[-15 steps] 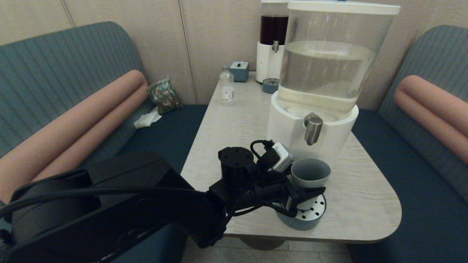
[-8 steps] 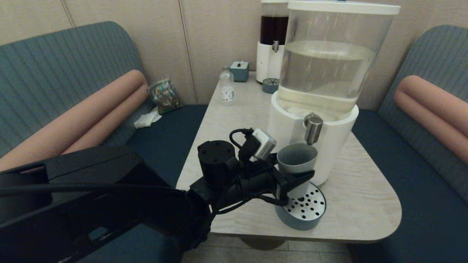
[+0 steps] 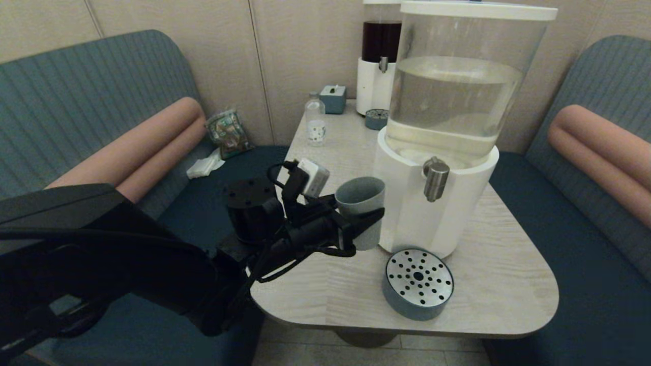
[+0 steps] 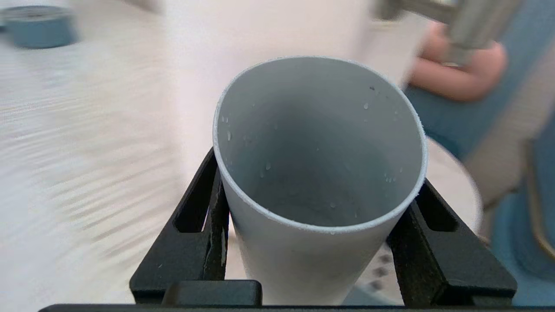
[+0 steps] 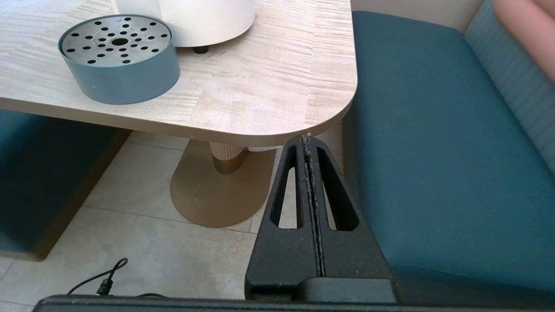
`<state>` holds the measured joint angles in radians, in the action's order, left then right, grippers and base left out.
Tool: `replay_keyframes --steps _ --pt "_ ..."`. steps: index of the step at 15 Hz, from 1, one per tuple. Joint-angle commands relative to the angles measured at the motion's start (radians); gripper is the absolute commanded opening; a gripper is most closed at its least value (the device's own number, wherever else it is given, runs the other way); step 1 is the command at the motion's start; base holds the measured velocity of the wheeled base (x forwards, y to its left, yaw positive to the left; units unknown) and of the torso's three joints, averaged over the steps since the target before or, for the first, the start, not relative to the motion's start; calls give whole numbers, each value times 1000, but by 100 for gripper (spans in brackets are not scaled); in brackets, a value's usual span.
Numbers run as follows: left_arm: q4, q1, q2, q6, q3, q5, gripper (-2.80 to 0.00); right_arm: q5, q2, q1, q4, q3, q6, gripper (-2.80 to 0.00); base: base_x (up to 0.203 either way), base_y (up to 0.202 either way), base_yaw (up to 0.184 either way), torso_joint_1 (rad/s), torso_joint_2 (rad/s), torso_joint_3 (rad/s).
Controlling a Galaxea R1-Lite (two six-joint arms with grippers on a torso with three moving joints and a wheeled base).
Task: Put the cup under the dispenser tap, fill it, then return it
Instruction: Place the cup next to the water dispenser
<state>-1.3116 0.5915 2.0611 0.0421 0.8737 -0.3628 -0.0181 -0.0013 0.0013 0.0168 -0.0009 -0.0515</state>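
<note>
The grey-blue cup, which hangs upright above the table now, will leave my left gripper near the table's long edge (image 3: pixel 294 215), in front of the small clear bottle.
The grey-blue cup (image 3: pixel 360 201) hangs upright above the table, left of the big dispenser's white base (image 3: pixel 407 203). My left gripper (image 3: pixel 365 227) is shut on the cup, one black finger on each side of its wall. In the left wrist view the cup (image 4: pixel 318 143) shows water drops on its inner wall, and my left gripper (image 4: pixel 318 190) clamps it from both sides. The steel dispenser tap (image 3: pixel 436 179) stands to the cup's right with nothing under it. My right gripper (image 5: pixel 308 143) is shut and holds nothing, low beside the table's near right corner.
A round perforated drip tray (image 3: pixel 418 282) sits bare below the tap. At the table's back stand a dark-red dispenser (image 3: pixel 381 51), a small clear bottle (image 3: pixel 315 124), a blue-grey box (image 3: pixel 333 97) and a small tray (image 3: pixel 376 119). Benches flank the table (image 3: pixel 498 284).
My left gripper has lifted the cup off the drip tray and carried it left and away from the tap. The right arm has not moved.
</note>
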Motion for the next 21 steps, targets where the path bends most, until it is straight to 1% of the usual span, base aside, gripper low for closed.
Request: replay_keyframes --steps 1,2,3,5,6,8,11,13,18,21 --pt "-8 -34 -37 1 -23 0 -280 0 -2 0 0 1 -1 -280 0 0 0 0 0 0" --pt "-10 -49 -44 1 -32 1 -280 0 -2 0 0 -1 -1 -280 0 0 0 0 0 0" --pt "-10 -86 -45 2 -35 2 -280 0 -2 0 1 -1 -1 -280 0 0 0 0 0 0" --pt "-11 -182 -35 2 -26 7 -280 0 -2 1 0 0 -1 -280 0 0 0 0 0 0" --pt "-11 -228 -12 2 -5 8 -280 0 -2 0 2 -1 -1 -280 0 0 0 0 0 0" --pt "-14 -290 54 2 41 8 -280 0 -2 0 0 -1 -1 -280 0 0 0 0 0 0" --pt "-37 -364 158 5 131 7 -280 0 -2 0 2 -1 -1 -280 0 0 0 0 0 0" --pt "-40 -385 220 9 188 7 -280 0 -2 0 0 -1 -1 -280 0 0 0 0 0 0" --pt "-46 -388 364 14 303 6 -280 0 -2 0 0 -1 -1 -280 0 0 0 0 0 0" --pt "-46 -387 388 16 324 7 -280 0 -2 0 0 -1 -1 -280 0 0 0 0 0 0"
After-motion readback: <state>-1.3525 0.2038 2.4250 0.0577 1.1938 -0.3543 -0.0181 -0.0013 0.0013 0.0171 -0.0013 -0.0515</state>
